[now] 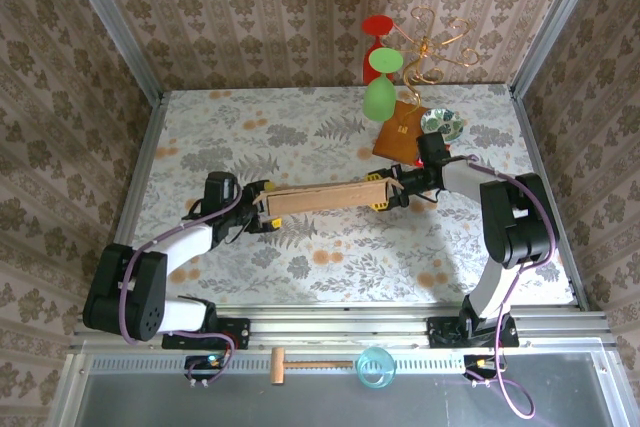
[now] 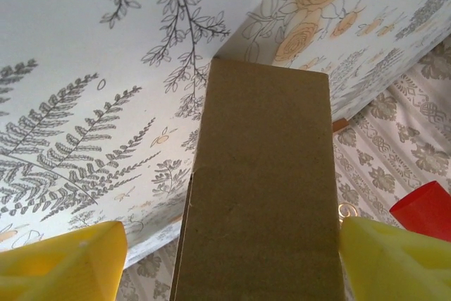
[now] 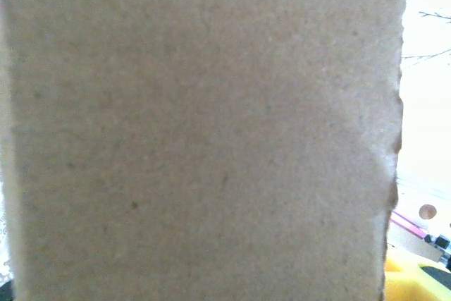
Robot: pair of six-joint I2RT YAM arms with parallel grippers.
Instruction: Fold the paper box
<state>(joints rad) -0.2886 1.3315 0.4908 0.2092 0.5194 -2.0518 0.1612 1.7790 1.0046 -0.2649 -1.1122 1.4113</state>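
Note:
The paper box's end slants between the left gripper's open fingers, so the robot's left gripper will square up and grip that end (image 1: 268,204) before the right gripper moves away.
The paper box (image 1: 325,197) stands on its long edge at the middle of the table, a narrow brown strip from above, with one arm at each end. My left gripper (image 1: 265,209) straddles its left end. In the left wrist view the box's end face (image 2: 261,188) rises between the yellow fingers (image 2: 63,262); the right finger touches the cardboard and the left one stands apart from it, so the gripper (image 2: 232,230) is open. My right gripper (image 1: 385,192) is at the right end. There the cardboard (image 3: 204,132) hides the jaws, apart from one yellow finger (image 3: 416,280) beside its edge.
An orange-brown square board (image 1: 398,132) lies at the back right beside a small patterned bowl (image 1: 440,124). A green glass (image 1: 378,97), a red glass (image 1: 377,27) and a gold wire stand (image 1: 432,47) are at the back. A wooden mallet (image 1: 300,362) and a blue cup (image 1: 375,367) lie on the front rail.

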